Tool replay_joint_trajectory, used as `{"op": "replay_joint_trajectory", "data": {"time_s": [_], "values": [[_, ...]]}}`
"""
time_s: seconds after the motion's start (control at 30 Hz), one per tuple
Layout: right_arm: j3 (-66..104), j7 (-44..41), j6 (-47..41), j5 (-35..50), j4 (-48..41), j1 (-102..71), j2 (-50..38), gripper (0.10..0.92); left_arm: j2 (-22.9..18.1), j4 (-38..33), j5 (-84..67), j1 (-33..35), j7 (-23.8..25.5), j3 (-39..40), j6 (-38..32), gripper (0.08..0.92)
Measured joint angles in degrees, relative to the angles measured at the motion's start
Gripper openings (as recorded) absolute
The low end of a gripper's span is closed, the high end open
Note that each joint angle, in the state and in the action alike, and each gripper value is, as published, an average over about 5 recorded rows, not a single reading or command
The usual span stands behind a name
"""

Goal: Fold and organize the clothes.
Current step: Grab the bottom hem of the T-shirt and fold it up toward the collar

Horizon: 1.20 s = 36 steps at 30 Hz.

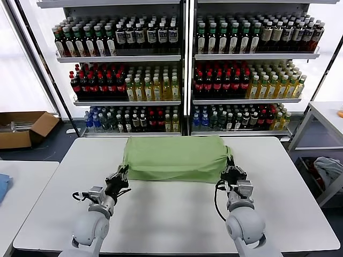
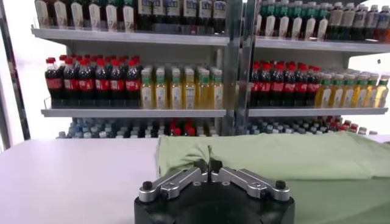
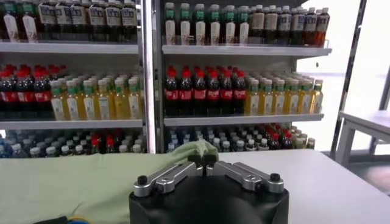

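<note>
The green shirt lies at the far edge of the table, so the robot's left gripper will let go of the bunched fold, take the shirt's near corner (image 1: 131, 178) and pull the shirt closer.
A light green shirt (image 1: 176, 158) lies folded into a wide band across the far half of the white table (image 1: 171, 214), plain side up. My left gripper (image 1: 123, 174) is shut on its near left corner; in the left wrist view the gripper (image 2: 207, 165) pinches a bunched fold of the shirt (image 2: 286, 159). My right gripper (image 1: 231, 171) is shut on the near right corner; in the right wrist view the gripper (image 3: 205, 159) holds the raised tip of the shirt (image 3: 85, 182). No collar or print shows.
Shelves of bottled drinks (image 1: 182, 69) stand behind the table. A cardboard box (image 1: 24, 128) sits on the floor at the left. A second table (image 1: 21, 182) is at the left, another table (image 1: 324, 120) and a bin of cloth (image 1: 328, 171) at the right.
</note>
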Motion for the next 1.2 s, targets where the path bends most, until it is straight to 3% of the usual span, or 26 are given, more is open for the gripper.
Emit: {"op": "replay_joint_trajectory", "data": {"time_s": [0.23,0.37,1.0,1.2], "values": [[-1.5,-0.2,-0.8,-0.2,-5.0,4.2,0.7,0.119,0.2,5.1,-0.7,-4.1,0.1,1.0,0.0,0.09],[-1.9,-0.2,-1.5,0.2,-7.6,6.2,1.4,0.206,0.3,7.3,-0.7,-5.7,0.1,1.2,0.3,0.142],[-1.6,6.4,-3.9,6.0,-10.6,8.0,5.1,0.757,1.3,7.3,-1.0,-5.3,-0.9,-0.3,3.3,0.686],[-0.6,7.2,-5.5,6.4,-7.2,5.1,4.2,0.821,1.2,5.7,-0.4,-3.9,-0.9,-0.5,4.2,0.811]]}}
